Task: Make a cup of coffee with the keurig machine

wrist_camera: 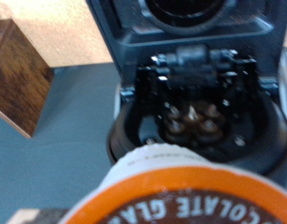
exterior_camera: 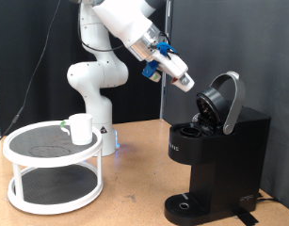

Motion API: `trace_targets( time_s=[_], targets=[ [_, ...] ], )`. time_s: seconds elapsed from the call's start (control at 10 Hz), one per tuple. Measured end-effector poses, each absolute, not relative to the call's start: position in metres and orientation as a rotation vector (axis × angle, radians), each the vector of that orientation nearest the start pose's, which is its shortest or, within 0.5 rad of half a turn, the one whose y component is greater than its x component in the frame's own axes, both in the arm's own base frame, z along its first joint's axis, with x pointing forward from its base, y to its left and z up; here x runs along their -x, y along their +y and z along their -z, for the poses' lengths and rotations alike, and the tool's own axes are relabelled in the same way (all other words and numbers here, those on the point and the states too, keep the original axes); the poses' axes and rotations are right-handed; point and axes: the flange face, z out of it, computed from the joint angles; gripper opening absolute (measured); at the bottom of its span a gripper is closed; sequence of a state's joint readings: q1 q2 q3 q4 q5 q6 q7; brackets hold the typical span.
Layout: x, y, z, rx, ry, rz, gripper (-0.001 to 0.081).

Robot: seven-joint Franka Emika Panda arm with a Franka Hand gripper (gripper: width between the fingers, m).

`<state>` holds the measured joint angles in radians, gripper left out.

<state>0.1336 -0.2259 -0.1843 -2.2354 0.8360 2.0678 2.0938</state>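
The coffee pod, still apart from the open chamber, will be released by my gripper in the keurig machine's round pod holder (exterior_camera: 190, 130) (wrist_camera: 185, 8), in front of the raised lid.
The keurig machine (exterior_camera: 217, 155) stands at the exterior view's right, black and boxy, with its domed lid (exterior_camera: 225, 98) hinged up. My gripper (exterior_camera: 181, 78) hangs above and to the exterior view's left of the open chamber, shut on a small coffee pod (exterior_camera: 186, 83). In the wrist view the pod (wrist_camera: 185, 194), orange-rimmed with a brown top, fills the foreground, and the open brew chamber (wrist_camera: 192, 117) lies beyond it, apart from it. The white cup (exterior_camera: 80, 128) stands on a round white stand at the exterior view's left, far from the gripper.
The white two-tier round stand (exterior_camera: 31, 172) sits on the wooden table at the exterior view's left. The arm's white base (exterior_camera: 93, 80) rises behind it. A brown wooden block (wrist_camera: 20, 77) shows beside the machine in the wrist view.
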Motion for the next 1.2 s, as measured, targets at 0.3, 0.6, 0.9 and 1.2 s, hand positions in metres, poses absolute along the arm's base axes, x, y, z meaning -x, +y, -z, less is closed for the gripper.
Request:
trace_targets(
  time_s=[0.3, 0.6, 0.9, 1.2],
  targets=[
    [-0.504, 0.028, -0.456, 0.813, 2.512, -0.829, 0.0334],
    [-0.505, 0.033, -0.439, 0.844, 2.549, -0.825, 0.0334],
    [-0.502, 0.031, -0.429, 0.870, 2.580, -0.808, 0.0333],
    [-0.501, 0.031, -0.418, 0.862, 2.597, -0.793, 0.0333]
  ],
)
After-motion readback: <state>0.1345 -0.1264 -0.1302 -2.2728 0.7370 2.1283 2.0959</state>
